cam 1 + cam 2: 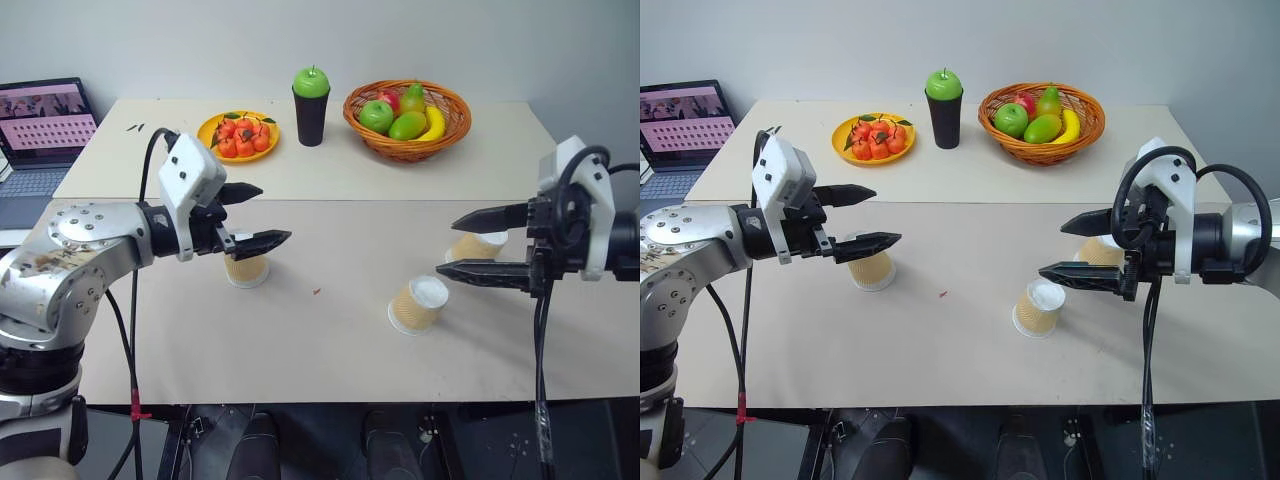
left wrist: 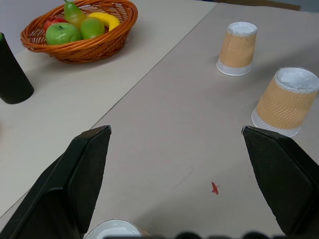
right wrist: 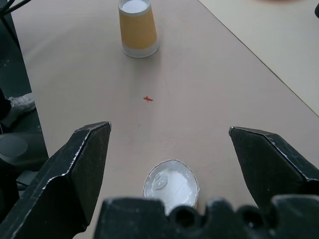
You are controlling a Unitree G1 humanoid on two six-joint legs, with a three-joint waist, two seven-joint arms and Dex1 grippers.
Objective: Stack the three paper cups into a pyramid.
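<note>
My right gripper needs to close around the upper part (image 1: 425, 299) (image 3: 172, 186) of the middle paper cup next, so that I can carry it toward the cup by my left gripper.
Three tan paper cups stand upside down on the beige table (image 1: 330, 350), each apart from the others. The left cup (image 1: 246, 270) sits just under and behind my left gripper (image 1: 272, 214), which hovers open above it, empty. The middle cup (image 1: 417, 304) stands near the table's centre-right, and the right cup (image 1: 475, 245) is partly hidden behind my right gripper (image 1: 446, 247), which is open and empty above the table. In the left wrist view the two far cups (image 2: 238, 48) (image 2: 285, 102) lie ahead. In the right wrist view one cup (image 3: 171, 181) sits below the open fingers (image 3: 75, 174).
At the back of the table stand a black cup topped by a green apple (image 1: 311, 105), a wicker basket of fruit (image 1: 407, 120) and a yellow plate of red fruit (image 1: 238, 135). A laptop (image 1: 45, 130) sits at the far left. A red speck (image 1: 316, 292) lies between the cups.
</note>
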